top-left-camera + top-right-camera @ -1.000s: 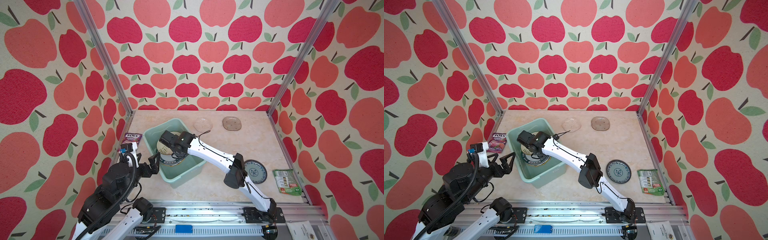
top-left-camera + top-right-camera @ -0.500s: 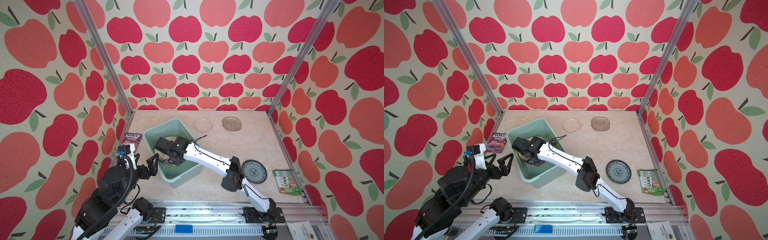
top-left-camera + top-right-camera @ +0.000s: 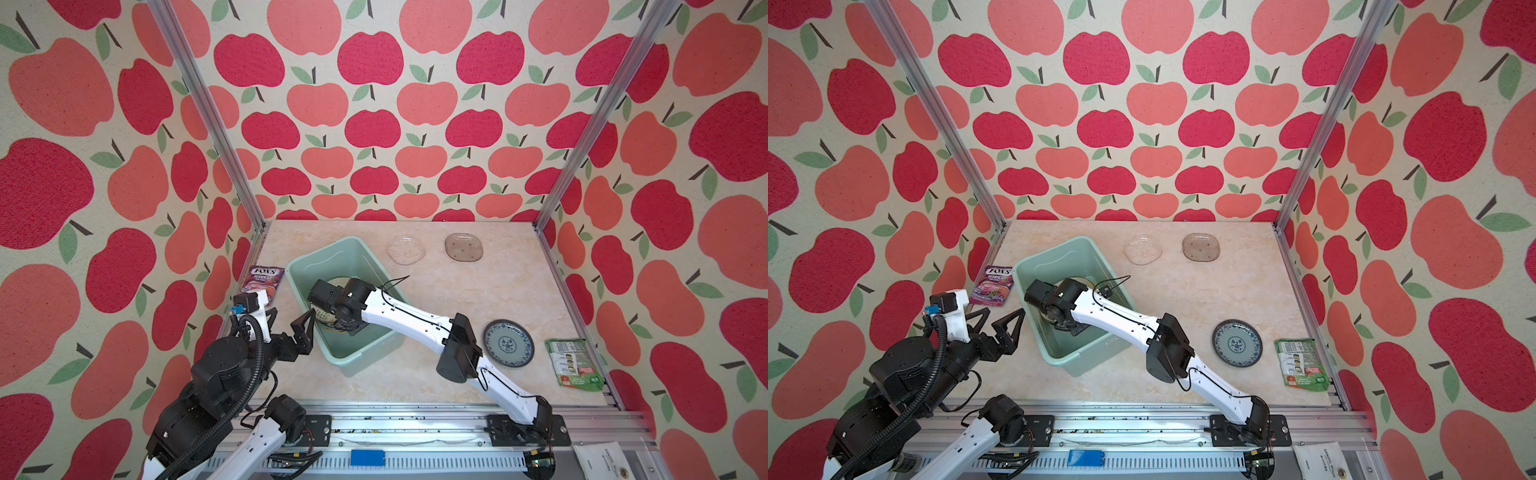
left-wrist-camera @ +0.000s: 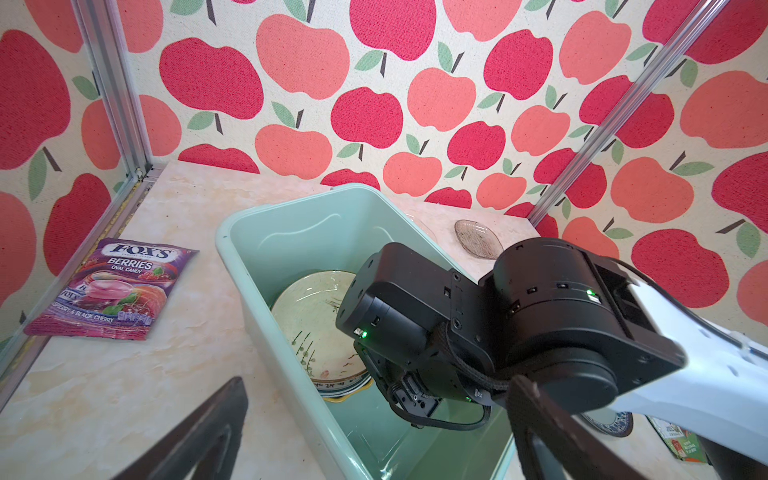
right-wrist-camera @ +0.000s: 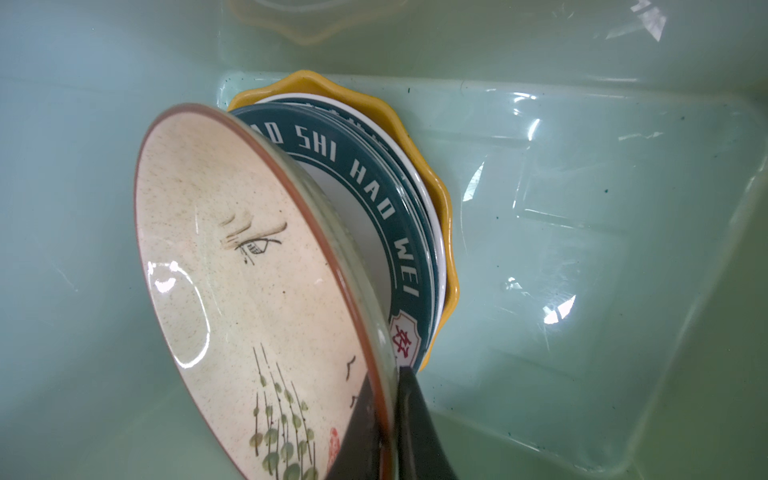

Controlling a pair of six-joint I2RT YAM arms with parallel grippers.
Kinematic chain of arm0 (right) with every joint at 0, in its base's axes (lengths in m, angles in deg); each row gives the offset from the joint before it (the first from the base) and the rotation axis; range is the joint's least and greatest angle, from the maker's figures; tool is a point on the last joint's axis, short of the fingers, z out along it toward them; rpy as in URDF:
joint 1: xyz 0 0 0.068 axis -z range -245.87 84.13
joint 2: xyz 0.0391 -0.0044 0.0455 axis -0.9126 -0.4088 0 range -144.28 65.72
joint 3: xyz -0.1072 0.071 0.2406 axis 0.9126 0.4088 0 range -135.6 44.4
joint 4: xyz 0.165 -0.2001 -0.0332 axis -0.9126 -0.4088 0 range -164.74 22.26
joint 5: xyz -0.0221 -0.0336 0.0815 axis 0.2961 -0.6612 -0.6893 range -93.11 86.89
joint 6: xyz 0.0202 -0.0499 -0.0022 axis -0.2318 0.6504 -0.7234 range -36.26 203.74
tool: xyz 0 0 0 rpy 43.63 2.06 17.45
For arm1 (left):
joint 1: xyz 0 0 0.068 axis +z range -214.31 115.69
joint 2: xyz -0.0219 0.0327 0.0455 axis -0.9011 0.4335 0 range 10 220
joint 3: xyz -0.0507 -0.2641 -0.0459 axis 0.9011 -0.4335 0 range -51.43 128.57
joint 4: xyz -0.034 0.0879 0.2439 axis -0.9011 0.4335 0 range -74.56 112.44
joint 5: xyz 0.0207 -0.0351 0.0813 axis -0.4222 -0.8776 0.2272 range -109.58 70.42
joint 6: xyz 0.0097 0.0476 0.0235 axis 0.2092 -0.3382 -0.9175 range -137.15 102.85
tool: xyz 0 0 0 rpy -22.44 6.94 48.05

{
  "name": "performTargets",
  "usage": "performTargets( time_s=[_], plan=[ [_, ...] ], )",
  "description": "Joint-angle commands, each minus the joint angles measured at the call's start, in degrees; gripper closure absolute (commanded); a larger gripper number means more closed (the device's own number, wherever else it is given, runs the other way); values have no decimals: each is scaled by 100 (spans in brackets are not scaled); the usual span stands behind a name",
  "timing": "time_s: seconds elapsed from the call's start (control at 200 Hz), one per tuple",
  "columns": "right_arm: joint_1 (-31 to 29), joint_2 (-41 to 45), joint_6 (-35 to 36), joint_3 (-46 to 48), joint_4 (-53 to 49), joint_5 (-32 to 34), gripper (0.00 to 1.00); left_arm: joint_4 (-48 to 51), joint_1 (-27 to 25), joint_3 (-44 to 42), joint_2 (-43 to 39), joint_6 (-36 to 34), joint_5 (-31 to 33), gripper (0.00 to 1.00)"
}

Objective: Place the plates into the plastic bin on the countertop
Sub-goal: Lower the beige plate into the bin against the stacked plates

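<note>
Next, my right gripper lets go of the cream plate so it leans on the white plate with the dark lettered rim (image 3: 333, 299) (image 5: 254, 284).
The mint-green plastic bin (image 3: 332, 262) (image 3: 1059, 257) stands on the countertop (image 3: 436, 291), left of centre. My right gripper (image 5: 388, 432) reaches down into it, shut on the rim of a cream plate (image 5: 232, 270) (image 4: 311, 307) painted with reeds. That plate tilts over a stack on the bin floor: a white plate with a dark lettered rim (image 5: 374, 195) on a yellow scalloped plate (image 5: 440, 199). A blue-patterned plate (image 3: 508, 343) and two glass plates (image 3: 406, 249) (image 3: 464, 247) lie on the countertop. My left gripper (image 3: 291, 322) (image 3: 1000, 316) hovers open and empty beside the bin's near-left wall.
A purple candy packet (image 3: 262, 282) lies by the left wall behind my left gripper. A green snack packet (image 3: 573, 363) lies at the right edge beside the blue-patterned plate. Apple-patterned walls with aluminium posts close in three sides. The right arm spans the countertop from the front rail.
My right gripper has carried the cream plate lower into the bin and toward its left side, down over the stack. The left gripper has stayed open and almost still.
</note>
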State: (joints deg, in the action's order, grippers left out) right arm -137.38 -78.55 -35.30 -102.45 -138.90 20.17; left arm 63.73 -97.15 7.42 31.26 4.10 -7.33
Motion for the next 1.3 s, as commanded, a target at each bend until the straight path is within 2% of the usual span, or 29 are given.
performTargets(
  time_s=[0.0,0.495,0.715,0.825,1.051,1.296],
  plan=[
    [14,-73,-98,-235,334,84,100,100,19,-40,-78,-113,128,1],
    [128,55,144,321,803,-94,100,257,19,126,37,-113,259,1],
    [155,92,206,424,919,-136,96,290,21,151,54,-165,301,1],
    [168,100,224,428,910,-148,91,286,15,171,87,-166,303,1],
    [168,196,283,429,791,-158,72,277,17,223,151,-174,322,1],
    [93,464,395,472,571,-57,65,284,21,298,244,-183,322,1]
  ],
)
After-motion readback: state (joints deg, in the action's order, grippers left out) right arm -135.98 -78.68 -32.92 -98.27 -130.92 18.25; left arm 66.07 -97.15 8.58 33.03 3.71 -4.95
